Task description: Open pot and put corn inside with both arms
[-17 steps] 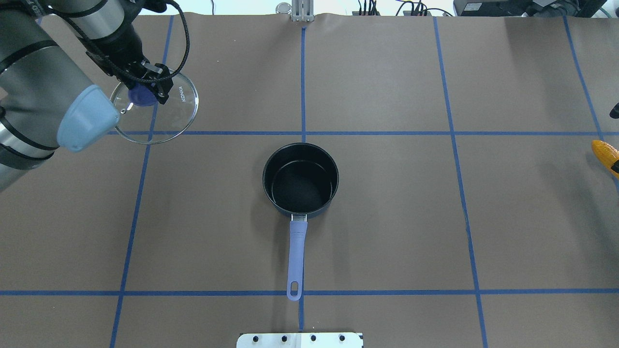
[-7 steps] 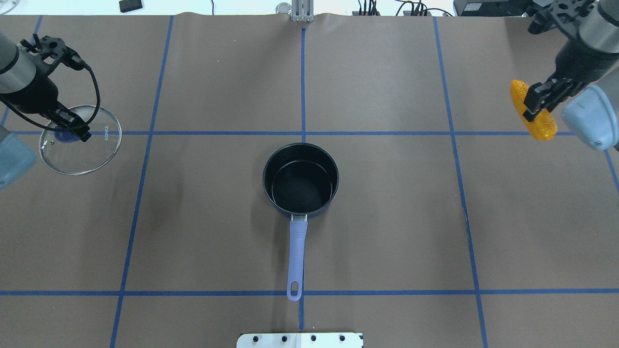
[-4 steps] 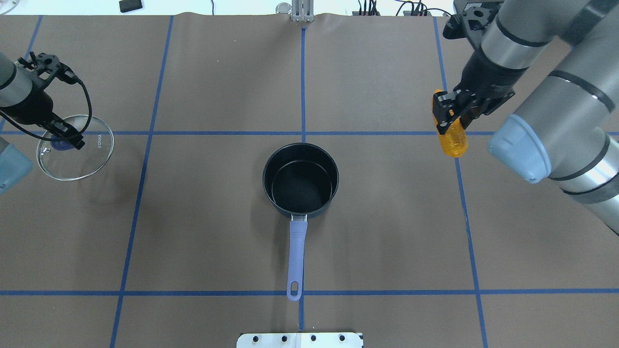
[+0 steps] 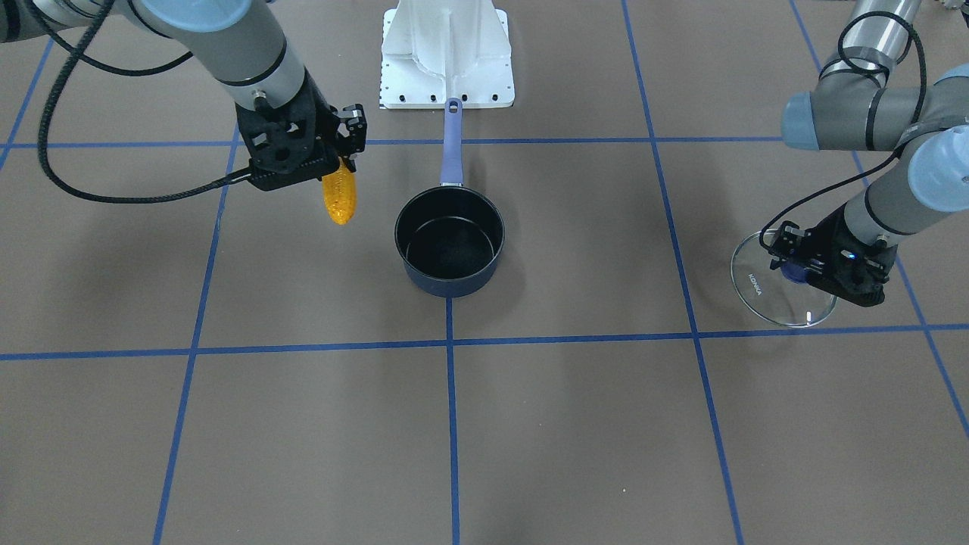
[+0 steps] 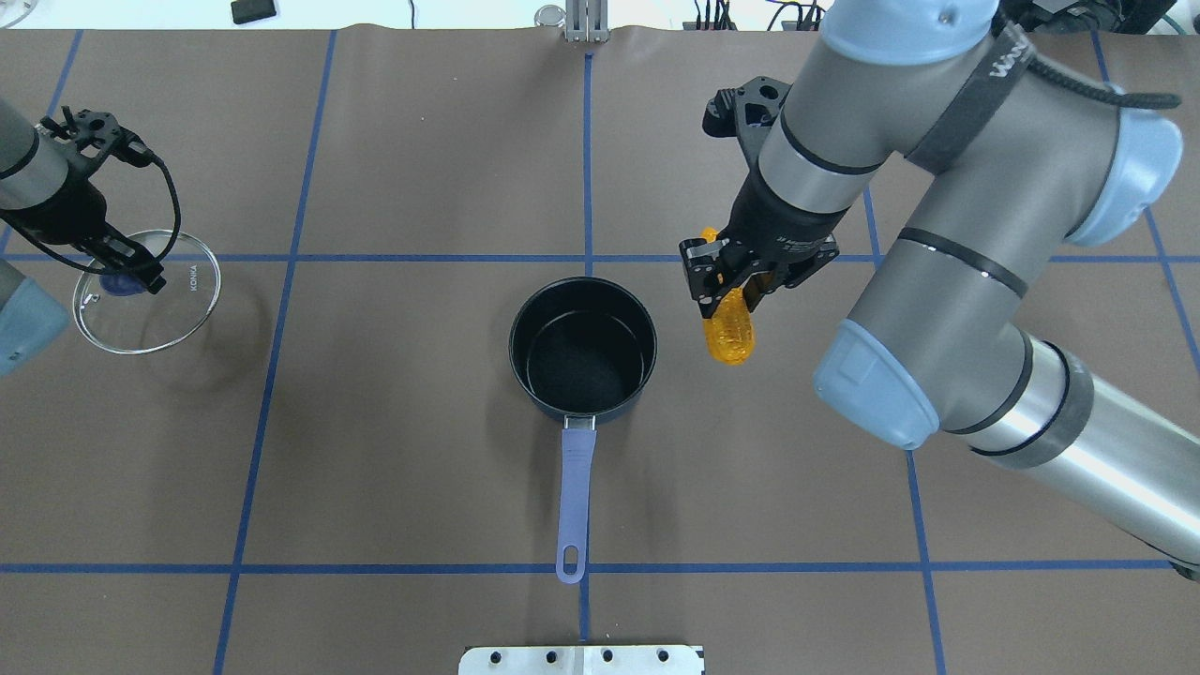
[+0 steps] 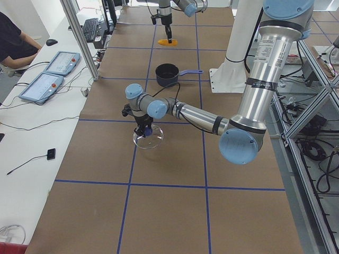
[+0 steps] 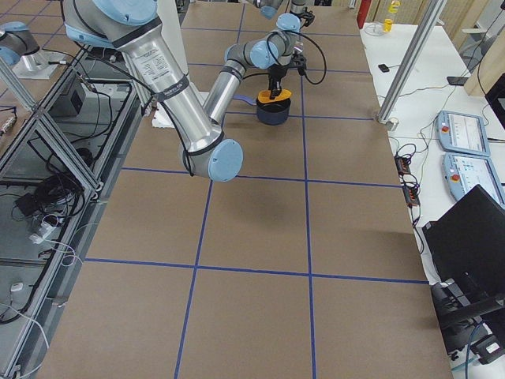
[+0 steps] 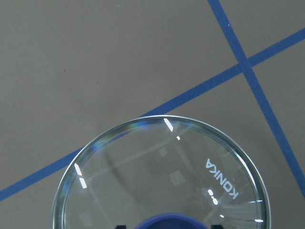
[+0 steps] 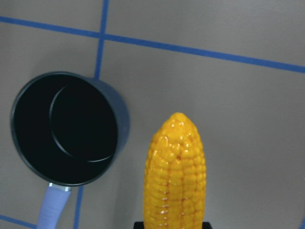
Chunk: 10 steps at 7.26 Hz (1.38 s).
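Observation:
My right gripper should release the corn from above the opening of the open pot (image 4: 436, 241) (image 9: 82, 129). The corn is now held level above the table, still beside the pot.
The pot (image 5: 582, 349) stands open and empty at the table's middle, with its handle (image 5: 574, 497) pointing toward my base; it also shows in the front view (image 4: 450, 241) and the right wrist view (image 9: 66, 126). My right gripper (image 5: 724, 292) is shut on the corn (image 5: 730, 334), which is held level above the table just right of the pot, also seen in the front view (image 4: 339, 195) and the right wrist view (image 9: 175, 171). My left gripper (image 5: 125, 277) is shut on the blue knob of the glass lid (image 5: 178, 309) at the far left, low over the table.
The white base plate (image 5: 581, 659) lies at the near edge behind the pot handle. Blue tape lines (image 5: 588, 150) cross the brown table cover. In the exterior left view a person (image 6: 13, 42) sits at a side table with control pendants (image 6: 45, 84).
My right arm has carried the corn from the far right edge leftward to just beside the pot. My left arm moved the lid left, then nearly stopped.

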Available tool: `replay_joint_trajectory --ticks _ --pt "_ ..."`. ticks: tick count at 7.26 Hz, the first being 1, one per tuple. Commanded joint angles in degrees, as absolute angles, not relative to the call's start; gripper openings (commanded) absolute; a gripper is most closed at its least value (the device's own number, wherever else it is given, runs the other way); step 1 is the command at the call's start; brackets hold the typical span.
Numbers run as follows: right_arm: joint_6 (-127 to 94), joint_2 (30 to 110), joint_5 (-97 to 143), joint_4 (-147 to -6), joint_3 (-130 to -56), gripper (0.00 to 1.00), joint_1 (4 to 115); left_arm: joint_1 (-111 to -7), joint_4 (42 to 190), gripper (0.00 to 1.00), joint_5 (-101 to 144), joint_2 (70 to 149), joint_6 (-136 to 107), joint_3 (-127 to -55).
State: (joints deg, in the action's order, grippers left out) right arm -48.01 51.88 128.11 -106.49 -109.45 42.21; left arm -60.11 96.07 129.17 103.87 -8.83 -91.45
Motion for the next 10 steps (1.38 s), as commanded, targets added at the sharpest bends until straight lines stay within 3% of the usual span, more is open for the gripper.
replay_joint_trajectory --ticks 1,4,7,9,10 --pt "-51.59 50.11 125.17 -100.9 -106.0 0.29 39.21 -59.86 96.15 0.62 133.12 104.41 -11.33 -90.18" --pt "-52.64 49.66 124.28 -100.81 -105.65 0.29 37.8 -59.77 96.85 0.62 135.88 104.5 -11.34 -88.08" --pt "-54.49 45.63 123.14 -94.15 -96.36 0.3 36.3 -59.68 96.94 0.65 135.88 105.2 -11.25 -87.01" --pt "-54.41 45.0 123.13 -94.04 -94.05 0.31 35.25 -59.68 96.94 0.67 135.88 105.29 -11.25 -87.01" --pt "-54.4 45.0 123.13 -94.04 -93.52 0.31 34.64 -59.68 97.03 0.74 135.88 105.21 -11.25 -87.01"
